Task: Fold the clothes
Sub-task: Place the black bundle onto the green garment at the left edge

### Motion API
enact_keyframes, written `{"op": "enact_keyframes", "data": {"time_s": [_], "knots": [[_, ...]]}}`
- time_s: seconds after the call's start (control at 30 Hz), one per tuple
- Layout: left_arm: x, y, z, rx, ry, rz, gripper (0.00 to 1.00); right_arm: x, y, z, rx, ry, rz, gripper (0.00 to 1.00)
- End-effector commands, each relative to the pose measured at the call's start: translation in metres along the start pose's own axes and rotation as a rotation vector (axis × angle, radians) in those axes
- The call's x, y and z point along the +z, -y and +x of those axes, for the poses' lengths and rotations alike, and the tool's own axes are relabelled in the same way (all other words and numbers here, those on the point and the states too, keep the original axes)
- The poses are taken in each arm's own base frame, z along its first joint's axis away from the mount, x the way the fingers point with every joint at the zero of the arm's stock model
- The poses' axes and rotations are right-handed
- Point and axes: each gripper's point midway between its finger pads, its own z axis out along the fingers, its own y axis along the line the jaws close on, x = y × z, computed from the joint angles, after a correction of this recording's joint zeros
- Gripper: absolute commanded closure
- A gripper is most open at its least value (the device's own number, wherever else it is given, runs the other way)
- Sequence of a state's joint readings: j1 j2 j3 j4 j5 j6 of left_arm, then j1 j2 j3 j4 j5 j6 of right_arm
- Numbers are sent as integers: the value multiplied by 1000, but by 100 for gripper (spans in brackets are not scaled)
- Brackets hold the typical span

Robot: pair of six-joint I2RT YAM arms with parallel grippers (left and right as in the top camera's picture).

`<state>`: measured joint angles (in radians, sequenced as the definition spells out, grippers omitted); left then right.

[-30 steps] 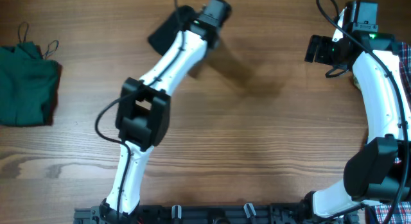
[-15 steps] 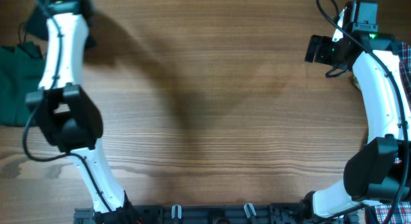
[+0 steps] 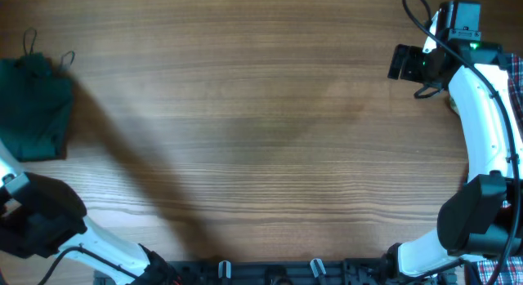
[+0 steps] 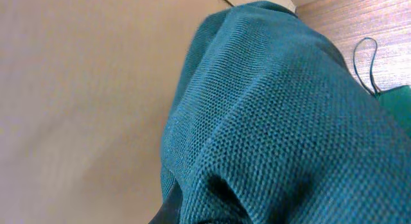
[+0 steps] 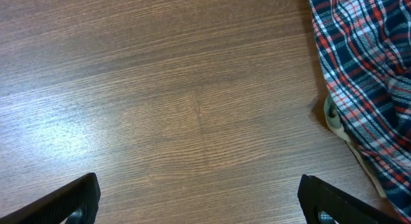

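My left gripper should let the teal knit garment go on top of the folded dark green strappy top [image 3: 34,89].
A teal-looking knit garment [image 4: 276,121] fills much of the left wrist view and hangs right in front of the camera. It covers my left gripper's jaws, which are shut on it. That gripper is out of the overhead view; only the left arm's elbow [image 3: 37,228] shows at the left edge. A dark green strappy top [image 3: 33,105] lies folded at the table's left end. My right gripper [image 5: 209,211] hovers open over bare wood at the far right [image 3: 406,62]. A red-blue-white plaid shirt [image 5: 366,76] lies just right of it.
The left wrist camera looks at beige cardboard along the table's edge [image 4: 83,89]. One strap of the green top [image 4: 366,57] shows there. A black rail [image 3: 270,273] runs along the front edge.
The left arm has swung from the top middle of the table to the far left and past the table's edge, carrying the dark garment. The right arm has not moved.
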<state>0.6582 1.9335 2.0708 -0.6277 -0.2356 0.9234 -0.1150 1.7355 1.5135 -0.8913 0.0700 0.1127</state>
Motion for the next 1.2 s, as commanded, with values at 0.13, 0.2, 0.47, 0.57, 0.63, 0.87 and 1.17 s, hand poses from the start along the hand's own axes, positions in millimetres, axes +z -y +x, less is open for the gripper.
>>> {"op": "enact_keyframes", "data": {"time_s": [0.13,0.2,0.47,0.57,0.63,0.87,1.17], "knots": [[52,2,42,-32,2,75,96,-9,2,-7,21,32,9,0],[72,16,55,-6,-29,105,96,-9,2,-7,21,33,9,0],[97,31,87,25,-66,172,96,-9,2,-7,21,33,9,0],[99,14,83,26,-52,105,96,-9,2,-7,21,33,9,0],[100,0,88,64,-45,68,96,-9,2,-7,22,34,9,0],[107,44,111,-72,-78,256,96,-9,2,-8,21,36,8,0],[96,125,75,-141,-108,451,96,-9,2,-8,22,36,9,0]]}}
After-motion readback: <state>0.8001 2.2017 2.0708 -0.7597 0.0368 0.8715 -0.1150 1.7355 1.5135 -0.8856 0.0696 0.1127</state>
